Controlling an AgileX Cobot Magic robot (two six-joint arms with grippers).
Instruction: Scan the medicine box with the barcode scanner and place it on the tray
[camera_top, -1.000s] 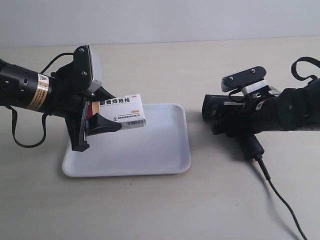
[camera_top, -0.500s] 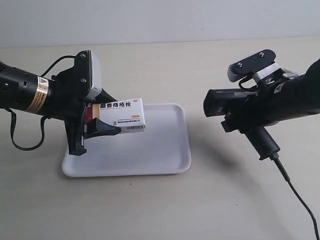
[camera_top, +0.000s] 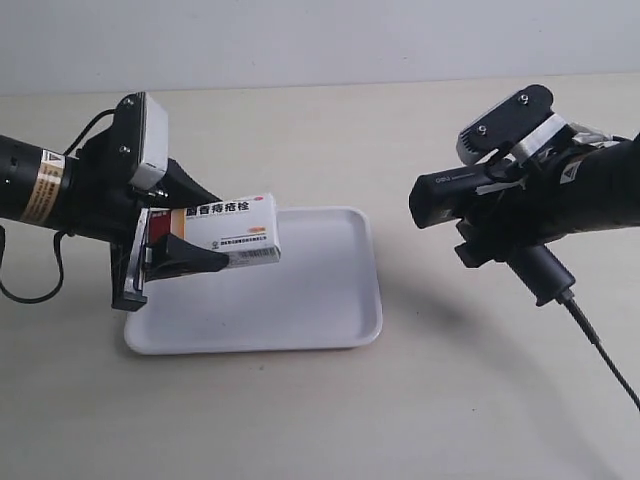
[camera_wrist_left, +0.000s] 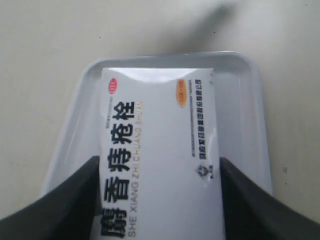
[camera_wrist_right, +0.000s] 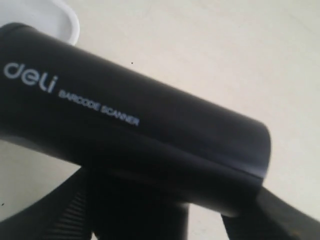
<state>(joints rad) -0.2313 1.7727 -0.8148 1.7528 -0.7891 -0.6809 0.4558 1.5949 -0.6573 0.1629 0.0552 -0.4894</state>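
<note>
Next, I release the white medicine box from my left gripper on the tray (camera_top: 231, 265), just behind its middle, away from the scanner.
The white medicine box (camera_top: 228, 230) with black Chinese lettering hangs above the tray (camera_top: 300, 310), and my left gripper (camera_top: 172, 246) is shut on its red-banded end. In the left wrist view the box (camera_wrist_left: 157, 150) fills the space between both black fingers (camera_wrist_left: 65, 205), with the tray (camera_wrist_left: 250, 100) below it. My right gripper (camera_top: 500, 225) is shut on the black barcode scanner (camera_top: 480, 200), held in the air with its head pointing toward the box and its handle (camera_top: 545, 275) angled down. The scanner body (camera_wrist_right: 135, 125) fills the right wrist view above the jaws.
The scanner's black cable (camera_top: 605, 360) trails down over the beige table (camera_top: 300, 420) at the exterior view's right. A corner of the tray (camera_wrist_right: 55, 17) shows in the right wrist view. A dark cable (camera_top: 30, 290) loops under the arm at the exterior view's left.
The right gripper has lifted the scanner higher off the table and tilted it. The left gripper has drawn back toward the exterior view's left, carrying the box with it.
</note>
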